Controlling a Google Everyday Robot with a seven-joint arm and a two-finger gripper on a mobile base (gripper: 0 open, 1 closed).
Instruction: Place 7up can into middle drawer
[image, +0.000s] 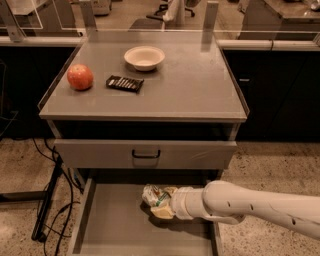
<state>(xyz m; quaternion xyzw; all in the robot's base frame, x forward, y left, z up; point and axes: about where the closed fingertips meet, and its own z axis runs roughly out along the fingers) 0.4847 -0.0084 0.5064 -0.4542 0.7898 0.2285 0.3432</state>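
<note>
My gripper is to release the 7up can on the middle drawer's grey bottom (160, 211), roughly below the black loop handle.
The 7up can (153, 195), dented and silvery-white with green print, lies on its side low inside the open middle drawer (112, 225), a wide grey metal tray pulled out under the cabinet. My gripper (162, 202) reaches in from the right at the end of the white arm (250, 205). Its pale fingers (162, 211) are closed around the can. I cannot tell whether the can rests on the drawer floor or hangs just above it.
Above the open drawer is a shut drawer front with a black loop handle (146, 154). The cabinet top (200, 90) carries a red apple (80, 77), a dark snack bar (124, 83) and a white bowl (144, 57). Black cables (47, 200) hang at the left.
</note>
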